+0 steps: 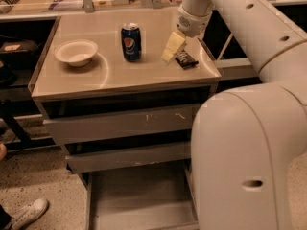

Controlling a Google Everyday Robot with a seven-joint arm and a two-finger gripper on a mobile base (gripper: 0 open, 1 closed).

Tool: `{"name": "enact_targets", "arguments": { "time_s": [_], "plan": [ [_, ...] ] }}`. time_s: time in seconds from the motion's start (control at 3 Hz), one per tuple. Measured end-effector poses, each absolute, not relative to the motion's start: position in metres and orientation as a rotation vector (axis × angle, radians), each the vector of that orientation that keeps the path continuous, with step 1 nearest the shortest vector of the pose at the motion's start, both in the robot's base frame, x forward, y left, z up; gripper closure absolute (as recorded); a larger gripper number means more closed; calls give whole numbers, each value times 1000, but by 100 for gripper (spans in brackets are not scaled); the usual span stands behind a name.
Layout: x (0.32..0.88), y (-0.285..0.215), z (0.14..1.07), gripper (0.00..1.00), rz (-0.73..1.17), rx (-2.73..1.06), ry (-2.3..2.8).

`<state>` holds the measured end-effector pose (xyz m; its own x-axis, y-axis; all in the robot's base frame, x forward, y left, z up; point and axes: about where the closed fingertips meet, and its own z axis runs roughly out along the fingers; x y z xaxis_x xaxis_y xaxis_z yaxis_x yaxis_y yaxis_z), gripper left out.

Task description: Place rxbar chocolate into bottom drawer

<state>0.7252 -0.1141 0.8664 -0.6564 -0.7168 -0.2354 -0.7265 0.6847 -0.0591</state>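
Note:
My gripper closes next on the middle of the rxbar chocolate (pixel 186 60), between the bar's two ends.
The rxbar chocolate (pixel 186 59), a small dark flat bar, lies on the cabinet top (pixel 120 75) near its right edge. My gripper (pixel 169 54), cream-coloured, hangs from the white arm and points down just left of the bar, close above the cabinet top, between the bar and the blue Pepsi can (pixel 131 42). It holds nothing that I can see. The bottom drawer (pixel 139 195) is pulled open at floor level, its grey floor bare. My arm's bulk hides the drawer's right side.
A white bowl (pixel 76 51) sits on the left of the cabinet top. The two upper drawers (pixel 120 123) are closed. My arm's large white body (pixel 240 157) fills the right foreground. A shoe (pixel 29 213) is on the floor at lower left.

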Motion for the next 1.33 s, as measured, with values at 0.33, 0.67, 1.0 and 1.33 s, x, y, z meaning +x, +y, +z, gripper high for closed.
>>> {"name": "enact_targets", "arguments": {
  "time_s": [0.33,0.67,1.0,1.33],
  "plan": [
    [744,-117,847,0,42,-1150,2684],
    [757,-131,829,0,17,-1121,2718],
    [766,-143,814,0,-1,-1101,2745],
    [772,-151,801,0,-8,-1089,2762]
  ]
}}
